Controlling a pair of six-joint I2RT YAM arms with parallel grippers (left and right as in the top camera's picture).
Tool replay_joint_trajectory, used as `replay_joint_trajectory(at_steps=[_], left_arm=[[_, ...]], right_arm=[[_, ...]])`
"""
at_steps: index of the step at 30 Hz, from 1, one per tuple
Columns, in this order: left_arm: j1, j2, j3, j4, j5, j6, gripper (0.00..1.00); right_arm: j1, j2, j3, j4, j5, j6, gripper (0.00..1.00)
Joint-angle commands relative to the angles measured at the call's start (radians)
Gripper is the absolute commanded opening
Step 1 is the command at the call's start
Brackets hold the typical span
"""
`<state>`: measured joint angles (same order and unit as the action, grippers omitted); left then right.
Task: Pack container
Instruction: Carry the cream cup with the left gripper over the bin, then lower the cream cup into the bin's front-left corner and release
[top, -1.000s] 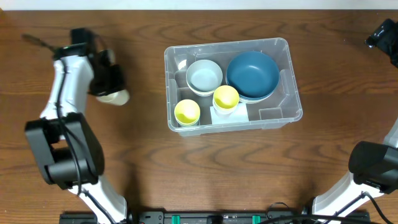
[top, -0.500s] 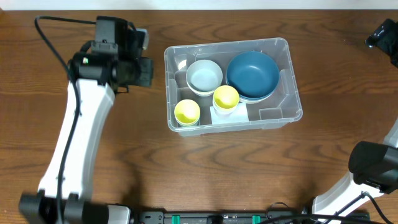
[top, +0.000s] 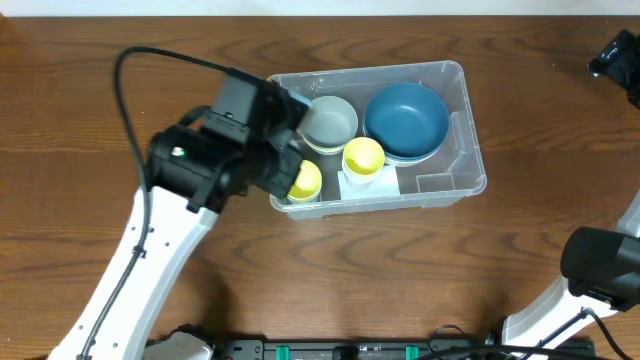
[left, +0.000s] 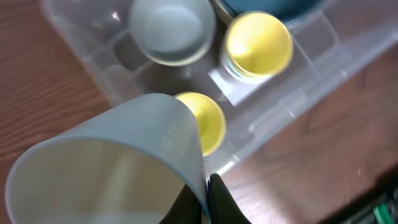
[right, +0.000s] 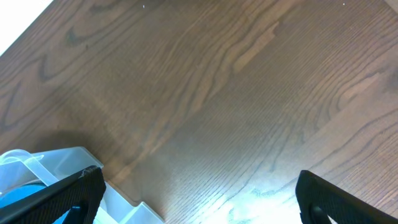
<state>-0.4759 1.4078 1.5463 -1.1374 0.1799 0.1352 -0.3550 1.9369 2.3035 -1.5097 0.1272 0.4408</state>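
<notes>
Next, my left gripper lets go of the pale grey cup inside the near yellow cup (top: 304, 182) (left: 203, 122) at the corner of the clear container.
The clear container (top: 468, 150) stands at the table's centre. In it are a pale bowl (top: 332, 122), a blue bowl (top: 405, 120) and two yellow cups (top: 363, 157) (top: 305, 180). My left gripper (top: 283, 158) hovers over the container's left end. In the left wrist view it is shut (left: 205, 200) on the rim of a pale grey cup (left: 112, 162), held tilted above the container (left: 81, 50) and the near yellow cup (left: 210, 121). My right gripper (right: 199, 199) is open and empty, far off at the back right corner (top: 615, 55).
Bare brown wood table (top: 520, 280) lies all round the container. The right wrist view shows the container's corner (right: 59, 165) at its lower left. The left arm's cable (top: 130, 90) loops over the left side.
My left arm has swung from the table's far left to over the container's left end, carrying the pale cup. The right arm has not moved.
</notes>
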Motion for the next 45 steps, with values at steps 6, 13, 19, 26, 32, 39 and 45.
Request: replay_joint_trajectory(at_steps=[6, 13, 19, 26, 32, 39, 45], left_arm=[[-0.041, 0.089, 0.006, -0.007, -0.009, 0.082, 0.06], [-0.041, 0.188, 0.006, -0.014, -0.009, 0.101, 0.06], [-0.041, 0.232, 0.006, -0.026, -0.009, 0.101, 0.06], [-0.041, 0.239, -0.003, -0.034, -0.009, 0.101, 0.06], [-0.041, 0.239, -0.003, -0.034, -0.009, 0.1, 0.15], [-0.041, 0.239, -0.003, -0.033, -0.009, 0.1, 0.59], [-0.038, 0.22, 0.008, -0.029, -0.009, 0.076, 0.64]], right_arm=[[-0.004, 0.008, -0.002, -0.002, 0.003, 0.015, 0.99], [-0.004, 0.008, -0.002, -0.002, 0.003, 0.015, 0.99], [-0.004, 0.008, -0.002, -0.002, 0.003, 0.015, 0.99], [-0.004, 0.008, -0.002, -0.002, 0.003, 0.015, 0.99], [-0.004, 0.008, -0.002, -0.002, 0.003, 0.015, 0.99], [-0.004, 0.008, -0.002, -0.002, 0.003, 0.015, 0.99], [-0.004, 0.008, -0.002, -0.002, 0.003, 0.015, 0.99]])
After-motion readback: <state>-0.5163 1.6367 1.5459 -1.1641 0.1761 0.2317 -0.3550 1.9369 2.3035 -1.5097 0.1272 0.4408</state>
